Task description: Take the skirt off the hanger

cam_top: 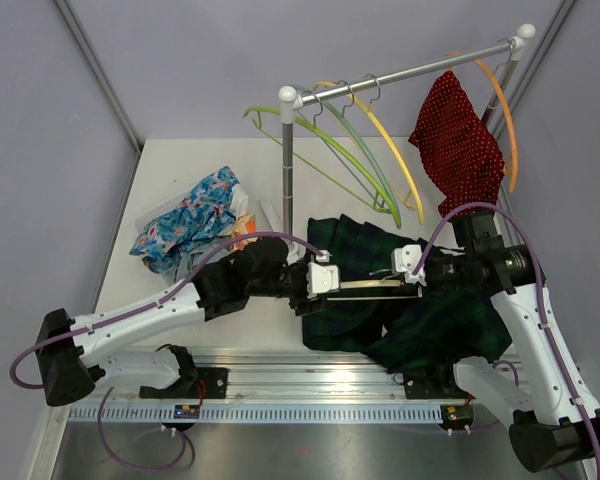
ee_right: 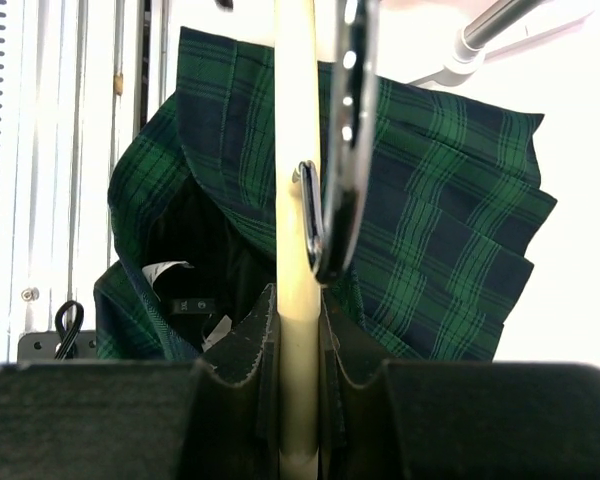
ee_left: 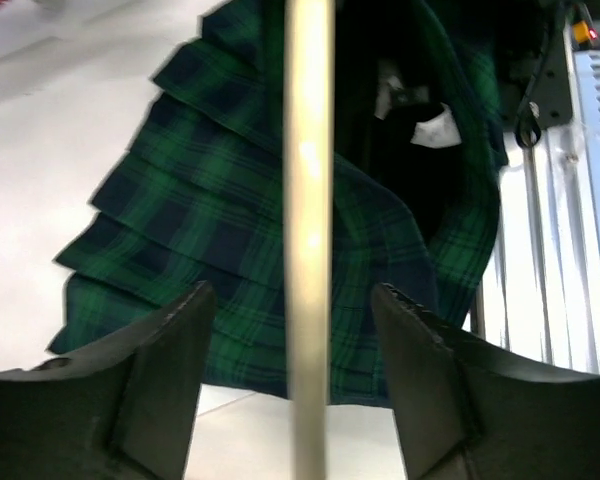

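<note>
The hanger is held by my right gripper next to its hook, so my left gripper will grab the bar (cam_top: 350, 285) before my right gripper lets go and moves to the skirt.
A dark green plaid pleated skirt (cam_top: 380, 300) lies crumpled on the table under a cream hanger (cam_top: 372, 286) held level above it. My right gripper (cam_top: 417, 275) is shut on the hanger's bar (ee_right: 298, 250), with the metal hook (ee_right: 335, 190) beside it; the skirt (ee_right: 430, 240) shows below. My left gripper (cam_top: 315, 280) is open, its jaws apart on either side of the hanger bar (ee_left: 308, 200) without touching it. The skirt (ee_left: 230, 200) lies beneath, its dark lining and white label showing.
A clothes rack (cam_top: 400, 75) stands at the back with green and yellow hangers (cam_top: 365, 150), an orange hanger and a red dotted garment (cam_top: 458, 140). A blue floral cloth (cam_top: 190, 222) lies at the left. A metal rail (cam_top: 320, 380) runs along the near edge.
</note>
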Tool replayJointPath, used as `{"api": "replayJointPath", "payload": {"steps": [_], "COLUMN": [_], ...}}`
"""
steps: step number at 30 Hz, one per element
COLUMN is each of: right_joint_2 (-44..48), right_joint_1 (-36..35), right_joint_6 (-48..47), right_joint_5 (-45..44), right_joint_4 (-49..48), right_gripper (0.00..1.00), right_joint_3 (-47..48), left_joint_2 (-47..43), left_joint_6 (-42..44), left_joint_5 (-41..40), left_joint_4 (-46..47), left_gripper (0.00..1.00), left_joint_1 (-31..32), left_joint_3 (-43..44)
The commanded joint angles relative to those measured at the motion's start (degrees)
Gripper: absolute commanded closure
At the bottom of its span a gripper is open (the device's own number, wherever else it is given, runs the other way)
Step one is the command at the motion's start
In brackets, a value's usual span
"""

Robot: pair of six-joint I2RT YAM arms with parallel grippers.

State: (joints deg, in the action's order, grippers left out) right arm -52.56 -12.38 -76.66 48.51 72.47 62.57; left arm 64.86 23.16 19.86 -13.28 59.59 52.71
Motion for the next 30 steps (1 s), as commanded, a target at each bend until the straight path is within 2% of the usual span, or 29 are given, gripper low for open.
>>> {"api": "replayJointPath", "payload": {"steps": [1,2,4,5,6,7,9,10,12,13,15,17,18,22,26,30], "right_joint_2": [0.44,0.52,0.61,0.79,0.96,1.05,1.58,1.93,2.81,3.07,3.51,3.69,3.77,4.65,3.95,4.74], "right_joint_1": [-0.71,-0.63,-0.71,-0.80,-0.71,-0.80,-0.71,-0.80,-0.80,-0.80,-0.71,-0.63,-0.63,0.42,0.87,0.78], "right_joint_6": [1.60,1.60,1.52,1.60,2.04,2.31,5.80,8.43,18.76,22.75,34.57,40.69,43.85,46.17,43.90,41.17], "right_joint_5": [2.72,3.16,4.04,4.05,3.70,3.52,2.91,2.56,1.16,0.45,-3.05,-5.52,-6.84,-10.27,-17.13,-21.70], "right_joint_4": [-3.30,-3.21,-2.94,-2.95,-3.21,-3.47,-5.30,-6.71,-11.79,-13.56,-17.86,-19.20,-18.86,-15.87,-13.59,-17.00], "right_gripper": [1.00,1.00,1.00,1.00,1.00,1.00,0.93,0.79,0.65,0.49,0.39,0.29,0.28,0.16,0.14,0.13], "right_joint_3": [1.94,1.95,1.60,1.33,0.72,0.37,-0.42,-0.60,-0.78,-0.52,0.97,2.47,3.87,4.94,0.65,-4.55], "left_joint_2": [2.10,2.37,2.46,2.20,1.77,0.72,-0.61,-2.09,-3.85,-4.73,-7.81,-10.96,-12.03,-18.70,-24.86,-30.92], "left_joint_6": [0.66,0.49,-0.04,0.04,-0.04,-0.04,-0.13,-0.04,-0.39,-0.83,-2.15,-4.51,-5.57,-11.36,-14.89,-15.60], "left_joint_5": [2.47,1.77,-0.07,-0.69,-1.39,-2.97,-4.56,-6.74,-8.68,-10.96,-12.90,-15.80,-16.68,-21.07,-23.02,-22.58], "left_joint_4": [2.82,3.08,4.31,5.44,5.80,6.33,7.12,7.13,6.69,6.69,5.64,3.71,3.00,-0.77,-4.73,-7.02], "left_gripper": [0.39,0.55,0.74,0.96,1.00,1.00,1.00,1.00,1.00,1.00,1.00,1.00,1.00,1.00,1.00,1.00], "left_joint_1": [1.31,1.49,1.58,1.58,1.58,1.58,1.58,1.58,1.58,1.58,1.49,1.49,1.49,1.49,1.40,1.49], "left_joint_3": [1.52,1.26,0.99,0.56,0.38,0.12,-0.93,-1.20,-2.43,-3.04,-4.62,-5.51,-6.38,-9.02,-10.43,-11.05]}}
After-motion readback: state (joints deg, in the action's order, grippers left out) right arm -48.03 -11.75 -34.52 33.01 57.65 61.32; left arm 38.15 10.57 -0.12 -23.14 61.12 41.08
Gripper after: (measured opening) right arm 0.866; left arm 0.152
